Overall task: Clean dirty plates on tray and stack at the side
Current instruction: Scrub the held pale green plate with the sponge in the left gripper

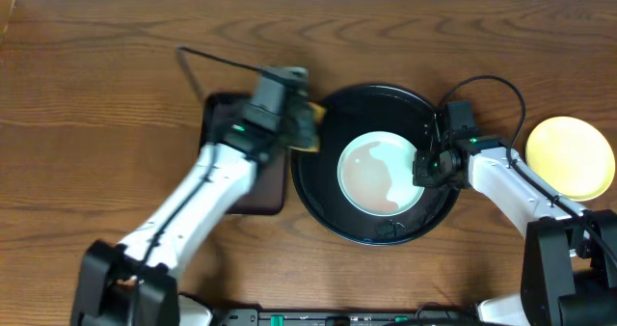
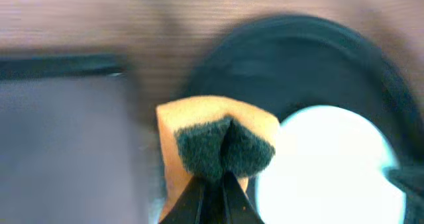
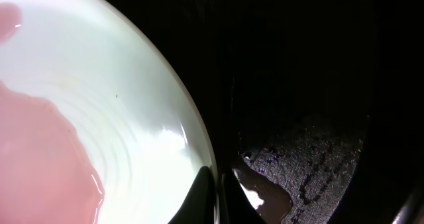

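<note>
My left gripper has the yellow sponge. It will let go of it in the nearer half of the dark-brown rectangular tray (image 1: pixel 237 178) (image 2: pixel 66 191).
A pale mint-green plate (image 1: pixel 371 157) lies in the round black tray (image 1: pixel 328 196), with a pinkish-brown film over much of its inside. My right gripper (image 1: pixel 427 165) is shut on the plate's right rim; the right wrist view shows the fingers (image 3: pixel 218 191) pinching the rim of the plate (image 3: pixel 119 91). My left gripper (image 1: pixel 294 119) is shut on a yellow sponge with a dark green pad (image 2: pixel 222 144), held over the tray's left rim. The plate also shows in the left wrist view (image 2: pixel 331 164). A pale yellow plate (image 1: pixel 571 157) lies on the table at the right. A third plate is out of view.
A dark-brown rectangular tray (image 1: pixel 265 191) lies left of the black tray, partly under my left arm. Wet patches mark the black tray floor (image 3: pixel 311 164) beside the plate. The table is brown wood (image 1: pixel 96 104).
</note>
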